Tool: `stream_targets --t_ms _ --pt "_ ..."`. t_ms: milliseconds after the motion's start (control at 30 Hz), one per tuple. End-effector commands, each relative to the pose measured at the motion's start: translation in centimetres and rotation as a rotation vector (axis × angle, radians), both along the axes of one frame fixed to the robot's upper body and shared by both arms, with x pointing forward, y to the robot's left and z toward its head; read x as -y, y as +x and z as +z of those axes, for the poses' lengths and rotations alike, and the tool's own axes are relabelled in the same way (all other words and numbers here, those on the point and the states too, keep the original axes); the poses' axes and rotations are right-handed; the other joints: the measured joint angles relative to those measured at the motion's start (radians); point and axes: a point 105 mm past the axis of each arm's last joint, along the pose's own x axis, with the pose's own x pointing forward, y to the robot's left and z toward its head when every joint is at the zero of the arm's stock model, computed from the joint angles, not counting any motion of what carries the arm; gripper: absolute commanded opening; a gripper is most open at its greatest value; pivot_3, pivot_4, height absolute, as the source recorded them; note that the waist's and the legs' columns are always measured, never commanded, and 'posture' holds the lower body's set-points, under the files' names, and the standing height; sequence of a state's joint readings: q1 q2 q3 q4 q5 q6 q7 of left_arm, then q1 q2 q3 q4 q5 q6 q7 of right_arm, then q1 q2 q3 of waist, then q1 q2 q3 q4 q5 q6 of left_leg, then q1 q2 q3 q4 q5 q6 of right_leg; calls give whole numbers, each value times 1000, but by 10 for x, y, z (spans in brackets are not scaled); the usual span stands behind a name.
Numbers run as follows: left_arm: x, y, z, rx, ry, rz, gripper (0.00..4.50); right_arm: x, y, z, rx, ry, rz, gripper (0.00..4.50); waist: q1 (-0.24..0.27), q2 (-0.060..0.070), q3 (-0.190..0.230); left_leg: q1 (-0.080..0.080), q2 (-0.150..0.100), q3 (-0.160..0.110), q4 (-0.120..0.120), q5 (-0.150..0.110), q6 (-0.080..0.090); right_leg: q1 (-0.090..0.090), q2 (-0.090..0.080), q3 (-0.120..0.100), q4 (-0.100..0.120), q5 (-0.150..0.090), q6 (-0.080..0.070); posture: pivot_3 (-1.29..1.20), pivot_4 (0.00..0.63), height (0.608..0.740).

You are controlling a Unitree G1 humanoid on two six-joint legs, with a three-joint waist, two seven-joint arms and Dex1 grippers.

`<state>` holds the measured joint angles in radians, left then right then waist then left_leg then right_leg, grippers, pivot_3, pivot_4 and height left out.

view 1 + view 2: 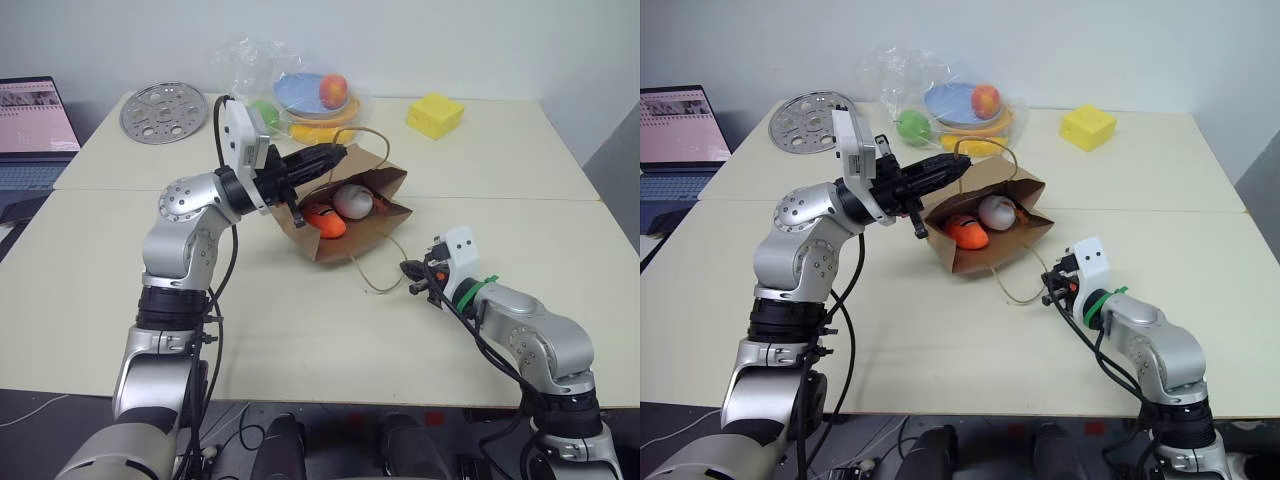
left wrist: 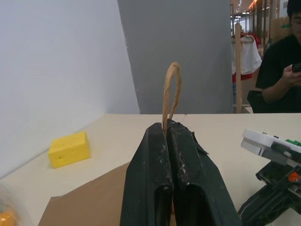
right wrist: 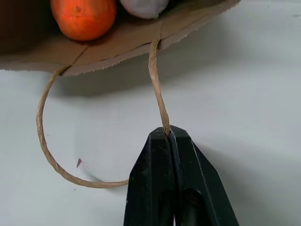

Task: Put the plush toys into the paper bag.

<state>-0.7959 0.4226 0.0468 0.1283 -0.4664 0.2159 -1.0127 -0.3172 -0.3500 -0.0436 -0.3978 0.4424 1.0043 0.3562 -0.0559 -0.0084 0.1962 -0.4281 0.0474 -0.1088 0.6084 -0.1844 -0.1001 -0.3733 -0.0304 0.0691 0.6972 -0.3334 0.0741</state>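
I need to lift the lower string handle with my right gripper until the paper bag [image 1: 358,232] [image 3: 139,34] stands upright, and only then let go of it near the top of the bag.
The brown paper bag [image 1: 338,250] lies on its side mid-table, its mouth facing me. Inside it rest the plush toys: the orange carrot [image 1: 326,221] and the white egg [image 1: 352,201]. My left gripper [image 1: 340,152] is shut on the bag's upper string handle [image 2: 171,89] at the top rim and holds the mouth up. My right gripper [image 1: 408,268] is shut low over the table on the lower string handle [image 3: 157,94], which loops out from the bag's bottom edge. In the right wrist view the carrot [image 3: 83,18] and the egg [image 3: 143,6] sit just inside the mouth.
A yellow sponge-like block [image 1: 435,115] sits at the back right. A clear plastic bag with fruit and a blue plate [image 1: 300,92] stands behind the paper bag, a perforated metal disc [image 1: 163,112] at the back left, a laptop [image 1: 35,125] off the table's left. A seated person [image 2: 282,66] is beyond the table.
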Motion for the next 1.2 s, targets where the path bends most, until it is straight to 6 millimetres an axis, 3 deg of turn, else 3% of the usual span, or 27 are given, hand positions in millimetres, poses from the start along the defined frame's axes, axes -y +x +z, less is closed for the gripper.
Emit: stream_targets --t_ms 33,67,200,367,800,967,1000,1100,1200 --pt "-12 -4 15 39 3 18 0 -8 -8 82 183 191 129 20 -3 1 1 0 0 0 0 0 0 0 0 0 0 0 0 0 150 740" --pt "-15 -4 18 25 2 15 0 -10 -8 106 234 223 151 20 -6 1 1 0 0 1 0 0 0 -1 0 1 0 0 0 0 150 740" --pt "-15 -8 27 -40 -6 -39 0 -19 0 150 297 287 159 20 -6 0 0 2 1 -2 -1 0 0 1 1 -2 1 0 0 0 150 740" --pt "-11 -14 29 -87 6 -96 0 -35 3 172 312 341 190 20 -1 1 1 0 1 -1 -1 0 0 0 0 -1 0 0 -1 0 150 740" --pt "-6 -22 -4 -157 52 -86 0 -43 16 126 221 263 107 20 -2 1 1 -1 1 -1 -1 0 0 -2 1 -1 1 0 -1 0 150 740" --pt "-13 -22 -9 -181 65 -73 0 -43 17 124 233 237 102 20 -2 1 1 -1 1 -1 -1 0 0 -2 1 -1 1 0 -1 0 150 740" --pt "-17 -21 -5 -164 51 -50 216 -42 15 126 234 239 113 5 -1 1 1 -1 1 -1 -1 0 0 -2 1 -1 1 0 -1 0 150 740" --pt "-24 -25 -3 -188 73 -78 939 -41 2 134 228 254 202 623 -1 1 1 -1 1 -1 -1 0 0 -2 1 -1 1 0 -1 0 150 740" --pt "-34 -30 -1 -186 113 -72 1843 -37 -5 138 226 201 245 1679 -2 1 1 -1 1 -1 -1 0 0 -2 1 -1 0 0 -1 0 150 740"
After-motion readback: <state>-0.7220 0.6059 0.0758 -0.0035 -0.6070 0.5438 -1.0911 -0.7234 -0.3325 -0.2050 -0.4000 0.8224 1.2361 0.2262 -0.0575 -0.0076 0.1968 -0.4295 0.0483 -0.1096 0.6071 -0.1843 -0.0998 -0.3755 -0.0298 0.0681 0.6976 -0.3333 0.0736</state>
